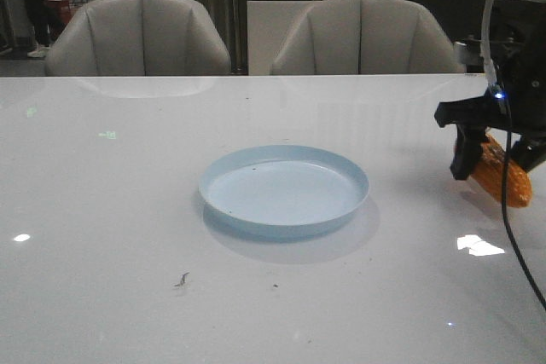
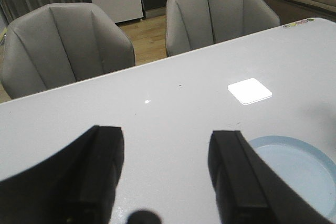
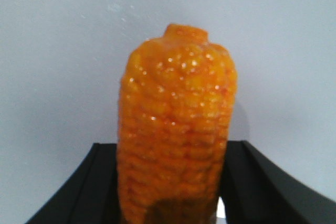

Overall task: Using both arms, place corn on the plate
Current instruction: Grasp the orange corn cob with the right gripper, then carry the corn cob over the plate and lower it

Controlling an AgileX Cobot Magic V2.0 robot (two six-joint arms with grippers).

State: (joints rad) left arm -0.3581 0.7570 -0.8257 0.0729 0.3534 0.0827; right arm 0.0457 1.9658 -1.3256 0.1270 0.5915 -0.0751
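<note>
My right gripper is going to release the orange-yellow corn, now tilted low over the table, so that it lies across the middle of the pale blue plate [image 1: 294,181].
The pale blue plate [image 1: 284,190] lies empty in the middle of the white table. The orange-yellow corn [image 1: 502,173] is at the far right, tilted, low over the table. My right gripper [image 1: 495,164] is shut on it, one dark finger on each side. In the right wrist view the corn [image 3: 176,129] fills the gap between the fingers of the gripper [image 3: 170,148] and sticks out past them. My left gripper [image 2: 167,132] is open and empty over bare table, with the plate's rim [image 2: 278,142] beside one finger. The left arm is out of the front view.
Two grey chairs [image 1: 141,36] [image 1: 363,36] stand behind the table's far edge. A small dark speck [image 1: 182,280] lies near the front, left of the plate. Bright light patches [image 1: 479,246] [image 2: 249,90] shine on the glossy tabletop. A black cable [image 1: 512,210] hangs from the right arm.
</note>
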